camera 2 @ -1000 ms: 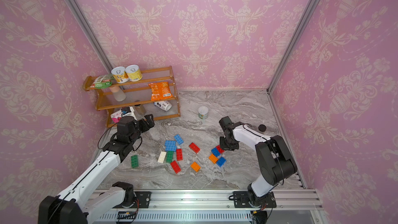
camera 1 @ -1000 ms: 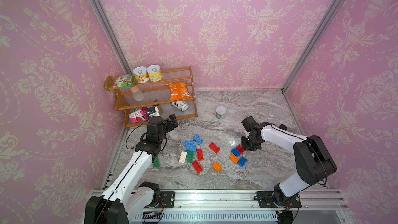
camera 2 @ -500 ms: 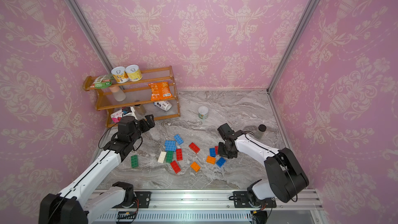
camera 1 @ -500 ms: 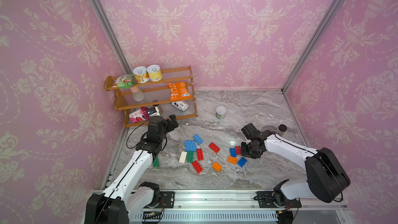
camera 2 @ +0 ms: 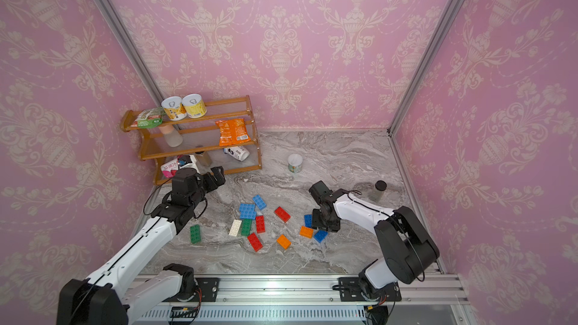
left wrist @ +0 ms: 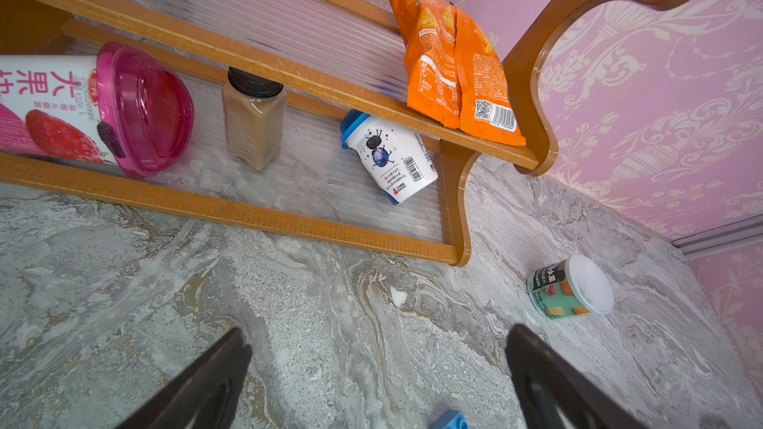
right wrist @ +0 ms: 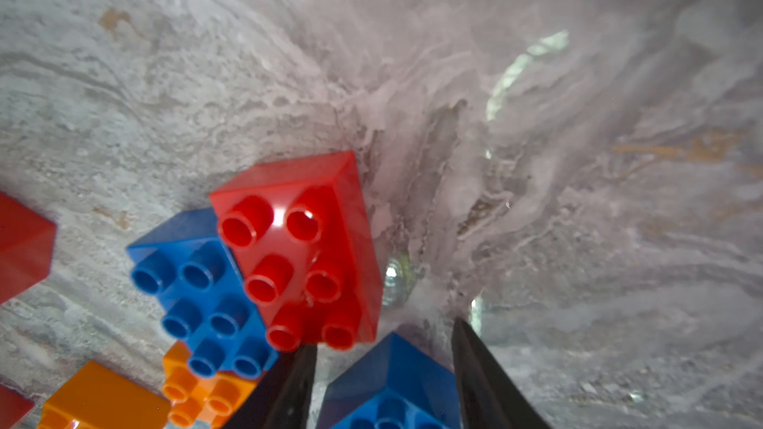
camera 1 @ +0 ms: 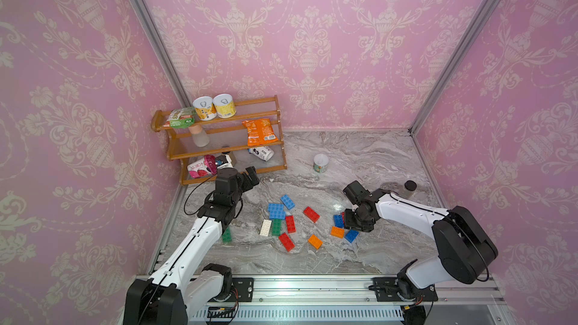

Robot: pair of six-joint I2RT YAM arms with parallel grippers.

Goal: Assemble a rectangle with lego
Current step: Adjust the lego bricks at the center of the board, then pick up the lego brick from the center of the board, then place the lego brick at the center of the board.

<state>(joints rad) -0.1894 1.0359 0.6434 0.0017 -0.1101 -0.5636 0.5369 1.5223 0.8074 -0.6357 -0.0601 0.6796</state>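
The red brick sits crooked against the blue brick, so the robot's right gripper should grip it squarely and take it to the open marble a little to the right of that blue brick.
Loose lego bricks lie on the marble: two joined blue bricks (camera 1: 276,211), a white brick (camera 1: 266,228), a red brick (camera 1: 311,214), an orange brick (camera 1: 315,241) and a green brick (camera 1: 227,235) beside the left arm. My right gripper (right wrist: 384,336) is down in the right-hand group, its jaws apart on either side of a small blue brick (right wrist: 392,381), with a gap showing at one finger. A red brick (right wrist: 297,249) and another blue brick (right wrist: 198,282) lie just beyond the tips. My left gripper (left wrist: 377,330) stands wide open over bare marble by the shelf, holding nothing.
A wooden shelf (camera 1: 219,139) with tins, an orange snack packet and bottles fills the back left corner. A small white-lidded cup (camera 1: 321,163) stands on the marble behind the bricks. A dark-capped jar (camera 1: 409,189) stands by the right wall. Pink walls enclose three sides.
My right gripper has come forward, low over the right-hand brick group, and its shut jaws have parted around the small blue brick. The left arm has stayed still.
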